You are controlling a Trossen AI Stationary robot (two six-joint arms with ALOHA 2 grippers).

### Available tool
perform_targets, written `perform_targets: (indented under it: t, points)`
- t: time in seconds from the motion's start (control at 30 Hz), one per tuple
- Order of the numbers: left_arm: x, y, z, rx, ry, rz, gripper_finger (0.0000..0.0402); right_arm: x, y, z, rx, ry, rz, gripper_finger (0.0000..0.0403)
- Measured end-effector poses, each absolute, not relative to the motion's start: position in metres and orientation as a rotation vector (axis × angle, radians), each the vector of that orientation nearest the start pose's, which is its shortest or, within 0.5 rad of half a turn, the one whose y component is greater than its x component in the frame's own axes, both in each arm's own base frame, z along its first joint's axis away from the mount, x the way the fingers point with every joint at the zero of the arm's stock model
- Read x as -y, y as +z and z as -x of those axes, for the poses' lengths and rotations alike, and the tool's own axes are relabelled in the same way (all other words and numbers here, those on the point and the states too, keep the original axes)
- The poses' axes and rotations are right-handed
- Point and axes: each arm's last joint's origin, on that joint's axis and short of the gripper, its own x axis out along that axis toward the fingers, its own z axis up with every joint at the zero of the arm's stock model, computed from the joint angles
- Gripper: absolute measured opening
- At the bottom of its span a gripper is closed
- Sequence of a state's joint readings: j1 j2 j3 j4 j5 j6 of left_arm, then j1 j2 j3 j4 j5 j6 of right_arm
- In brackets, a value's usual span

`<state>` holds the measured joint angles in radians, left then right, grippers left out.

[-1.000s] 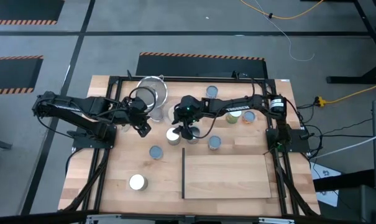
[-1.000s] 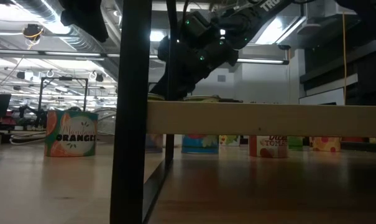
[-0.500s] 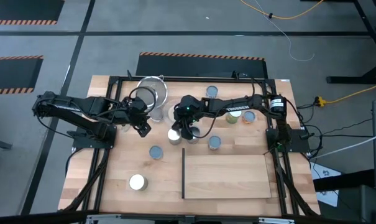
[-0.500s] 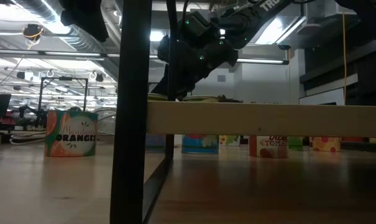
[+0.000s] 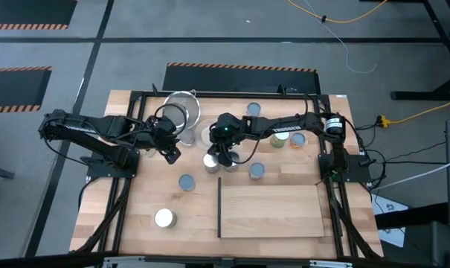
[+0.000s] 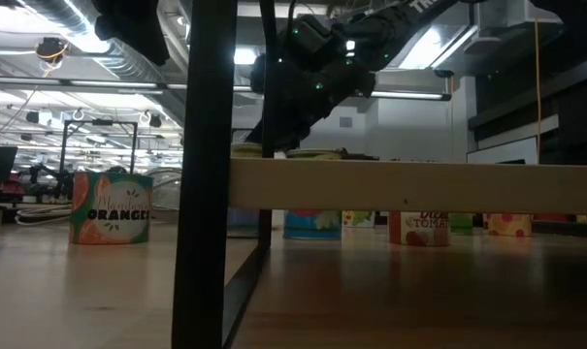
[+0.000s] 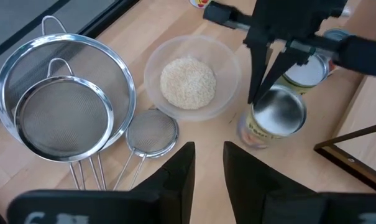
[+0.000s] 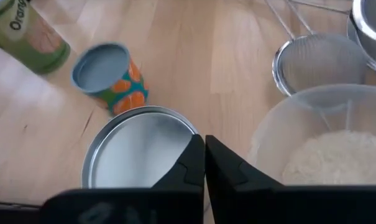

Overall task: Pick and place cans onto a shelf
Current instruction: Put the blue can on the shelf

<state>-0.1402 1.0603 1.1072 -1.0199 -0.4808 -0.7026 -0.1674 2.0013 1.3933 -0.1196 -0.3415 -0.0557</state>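
Note:
I will use my right gripper to set the silver-topped can down around the middle of the empty shelf [image 5: 268, 214].
Several cans stand on the wooden table: a silver-topped one [image 5: 212, 160], pale blue tops [image 5: 186, 182] [image 5: 257, 170] and a white top [image 5: 164, 217]. The shelf [image 5: 273, 211] lies flat at the near right with no can on it. My right gripper [image 5: 220, 154] is over the silver-topped can [image 7: 278, 112], fingers shut and pointing down at its rim. My left gripper [image 5: 168, 153] hovers open with nothing between its fingers [image 7: 207, 168], just left of the strainers and bowl. My right gripper comes from above with its shut fingertips [image 7: 255, 99] at the edge of the silver-topped can's top [image 8: 175, 134]. I cannot tell whether the rim is caught between the fingers or only touched.
Metal strainers [image 7: 63, 106] and a clear bowl of grains [image 7: 191, 78] sit at the far left, close to both grippers. More cans stand at the far right [image 5: 253, 110] [image 5: 297, 139]. An orange-labelled can [image 8: 110, 74] stands near the silver-topped one.
My right gripper has shut its fingers at the silver-topped can, staying over the same spot. The left arm has kept still.

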Motion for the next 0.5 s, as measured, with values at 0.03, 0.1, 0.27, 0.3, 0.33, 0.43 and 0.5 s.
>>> perform_targets:
  t: [0.03,0.1,0.27,0.3,0.33,0.43,0.5]
  points:
    - [0.013,0.328,-0.186,-0.768,0.614,0.344,0.0078,0.063,0.195,-0.43,-0.693,0.181,-0.127,0.0002]
    - [0.013,0.328,-0.185,-0.767,0.616,0.341,0.0076,0.063,0.209,-0.426,-0.674,0.156,-0.111,0.0002]
    - [0.012,0.328,-0.185,-0.764,0.622,0.337,0.0077,0.062,0.245,-0.407,-0.669,0.104,-0.092,0.0002]
    - [0.012,0.328,-0.185,-0.765,0.622,0.336,0.0078,0.062,0.254,-0.401,-0.669,0.099,-0.094,0.0002]
    - [0.012,0.328,-0.185,-0.764,0.621,0.336,0.0078,0.061,0.264,-0.396,-0.657,0.092,-0.099,0.0001]
    - [0.012,0.328,-0.185,-0.764,0.622,0.336,0.0076,0.059,0.292,-0.374,-0.659,0.053,-0.156,0.0001]
    - [0.012,0.328,-0.185,-0.77,0.613,0.318,0.0075,0.056,0.309,-0.357,-0.672,0.022,-0.184,0.0001]
